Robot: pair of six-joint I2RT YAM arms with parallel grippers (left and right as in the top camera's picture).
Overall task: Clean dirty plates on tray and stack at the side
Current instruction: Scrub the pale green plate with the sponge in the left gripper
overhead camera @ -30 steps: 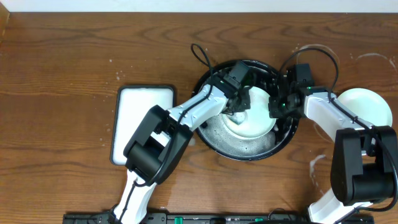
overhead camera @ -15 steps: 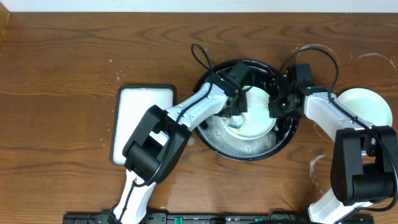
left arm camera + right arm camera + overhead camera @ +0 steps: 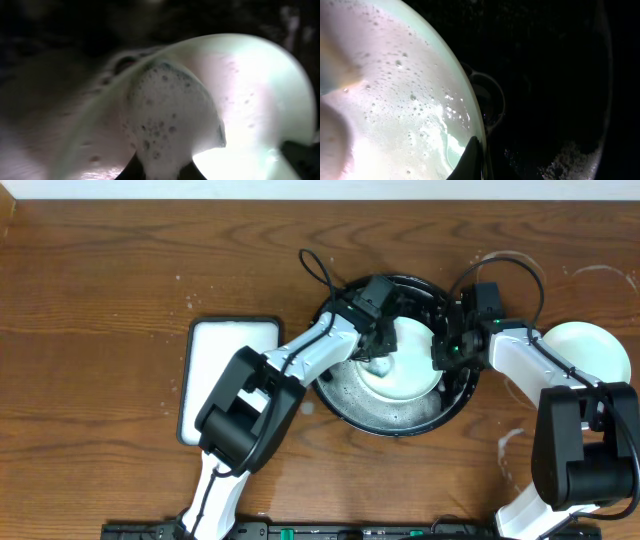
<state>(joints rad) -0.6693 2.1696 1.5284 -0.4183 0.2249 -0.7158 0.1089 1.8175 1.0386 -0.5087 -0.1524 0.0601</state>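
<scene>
The robot's left gripper needs to set the foamy green sponge down in the near half of the white rectangular dish (image 3: 218,404).
The black tray (image 3: 345,402) holds a sudsy mint-white plate (image 3: 412,370), tilted up on its right side. My left gripper (image 3: 379,350) is shut on a foam-covered sponge (image 3: 170,120) and presses it on the plate's inner face (image 3: 260,100). My right gripper (image 3: 443,352) is shut on the plate's right rim; in the right wrist view one dark finger (image 3: 472,152) lies on the wet plate (image 3: 395,100), with the tray's black floor (image 3: 560,75) behind. A second pale plate (image 3: 590,355) lies on the side at the right. A third plate is not in view.
A white rectangular dark-rimmed dish (image 3: 230,375) sits left of the tray, with no sponge in it. Whitish soapy smears (image 3: 510,440) mark the wood near the right arm. A black cable (image 3: 318,265) loops over the tray's far left rim.
My left gripper has slid the sponge a little toward the far side of the plate. The right gripper and the plate have stayed where they were.
</scene>
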